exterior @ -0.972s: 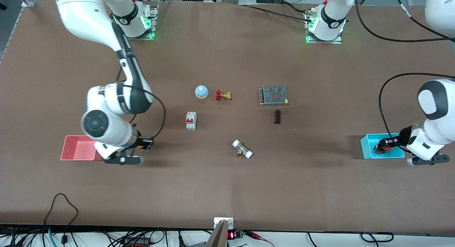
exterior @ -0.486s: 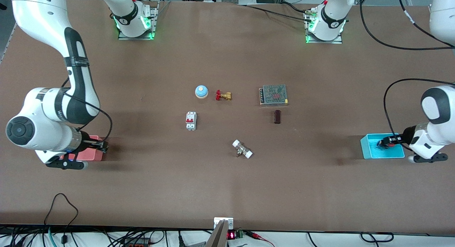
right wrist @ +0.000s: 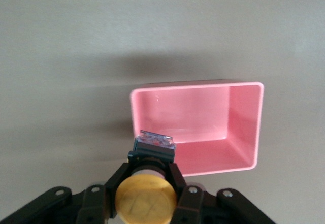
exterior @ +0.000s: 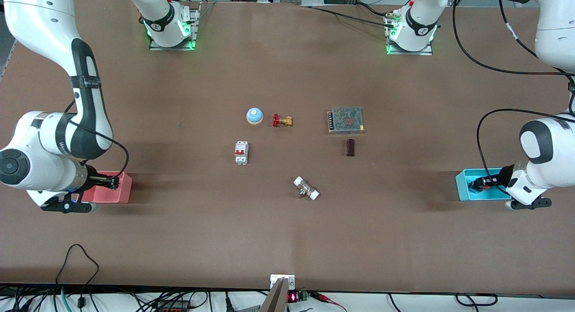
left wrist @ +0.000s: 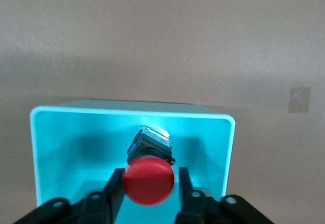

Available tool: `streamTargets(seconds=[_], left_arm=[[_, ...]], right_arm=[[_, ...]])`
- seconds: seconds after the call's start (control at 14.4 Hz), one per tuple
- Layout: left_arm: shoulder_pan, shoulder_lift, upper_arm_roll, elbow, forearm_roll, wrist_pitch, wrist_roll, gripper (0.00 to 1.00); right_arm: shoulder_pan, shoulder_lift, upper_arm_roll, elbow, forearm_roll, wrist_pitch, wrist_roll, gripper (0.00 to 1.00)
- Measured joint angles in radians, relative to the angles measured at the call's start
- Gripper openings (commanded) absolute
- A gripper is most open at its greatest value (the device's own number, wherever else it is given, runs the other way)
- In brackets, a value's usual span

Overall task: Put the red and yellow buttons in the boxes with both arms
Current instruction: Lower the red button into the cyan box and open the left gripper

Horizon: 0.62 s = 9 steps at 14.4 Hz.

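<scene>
Next, my right gripper releases the yellow button, now held at that bin's rim, inside the pink-red bin (exterior: 111,188) (right wrist: 166,127), close to the middle of its bottom.
My left gripper (exterior: 477,185) is low over the cyan bin (exterior: 462,188) at the left arm's end of the table. In the left wrist view its fingers (left wrist: 116,186) stand a little wider than the red button's (left wrist: 148,180) cap, with a gap on one side; the button sits tilted between them inside the cyan bin (left wrist: 66,148). My right gripper (exterior: 112,182) is over the pink-red bin (exterior: 120,193) at the right arm's end. In the right wrist view the gripper (right wrist: 147,181) is shut on the yellow button (right wrist: 146,198), held just at the pink-red bin's (right wrist: 203,112) rim.
In the table's middle lie a blue-and-white bell (exterior: 254,116), a brass valve with a red handwheel (exterior: 282,120), a white circuit breaker (exterior: 241,152), a metal power supply (exterior: 346,120), a dark cylinder (exterior: 350,147) and a white-ended fitting (exterior: 306,188).
My right arm swung toward its end of the table, carrying the yellow button from beside the pink-red bin to over it. My left gripper moved lower over the cyan bin.
</scene>
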Motion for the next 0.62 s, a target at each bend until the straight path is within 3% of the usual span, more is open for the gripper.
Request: streamTargets(seconds=[0.07,0.35,0.62], left_arm=[[-0.003,0.000,-0.001,0.009,0.024,0.001,0.000,1.00],[-0.028,-0.007,-0.005,0.073,0.085,0.005,-0.001,1.00],[-0.043,-0.060,-0.036,0.080,0.085,-0.046,-0.012,1.00]], right_arm=[[-0.016,0.008,0.000,0.000,0.000,0.000,-0.024,0.22],[-0.056,0.038,0.000,0.000,0.000,0.003,-0.116,0.22],[-0.063,0.063,0.000,-0.001,0.000,0.014,-0.157,0.22]])
